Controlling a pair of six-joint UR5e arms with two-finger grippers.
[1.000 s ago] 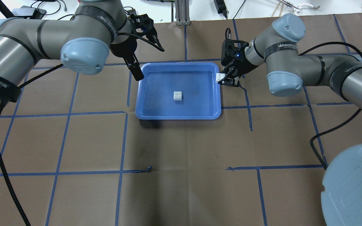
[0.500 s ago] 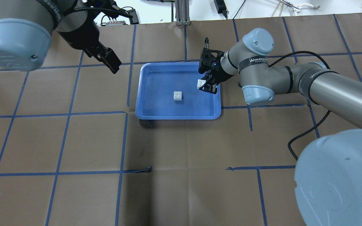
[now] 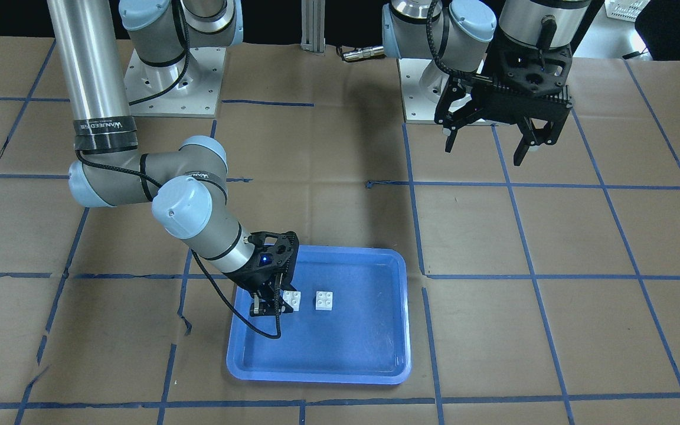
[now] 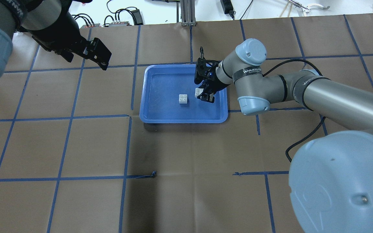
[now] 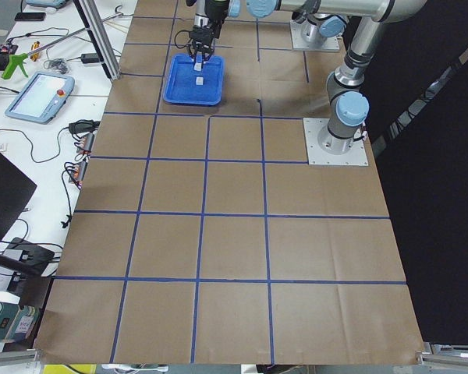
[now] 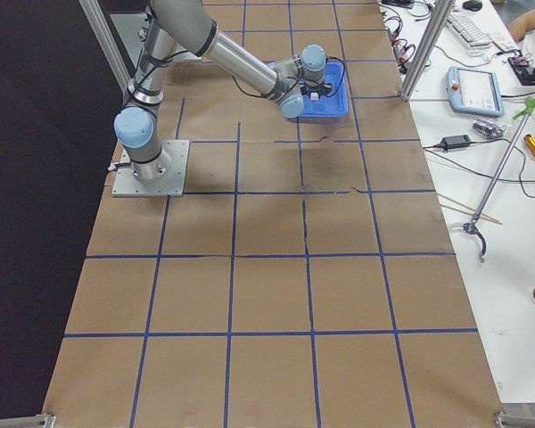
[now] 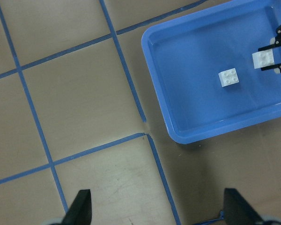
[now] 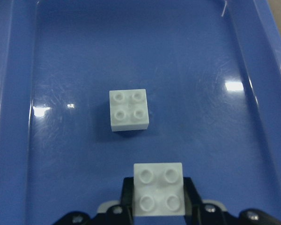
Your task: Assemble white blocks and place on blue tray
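The held white block will go down from my right gripper onto the blue tray, snug (image 3: 309,301) (image 8: 133,146) against the other white block.
The blue tray (image 4: 160,110) lies at mid-table; it also shows in the front view (image 3: 369,348) and the right wrist view (image 8: 18,93). One white block (image 4: 183,99) sits studs-up on the tray floor, seen too in the front view (image 3: 324,300) and the right wrist view (image 8: 129,109). My right gripper (image 4: 202,94) is shut on the second white block (image 4: 198,92) and holds it over the tray, just right of the first; the held block shows in the right wrist view (image 8: 158,189). My left gripper (image 3: 496,144) is open and empty, high and well left of the tray.
Brown paper with blue tape grid lines (image 4: 126,145) covers the table. A metal post (image 4: 185,13) and cables stand at the far edge. The right arm's gripper reaches over the tray's right side.
My right gripper carried its white block leftward from the tray's right rim to beside the lying block. My left arm swung away to the left and up.
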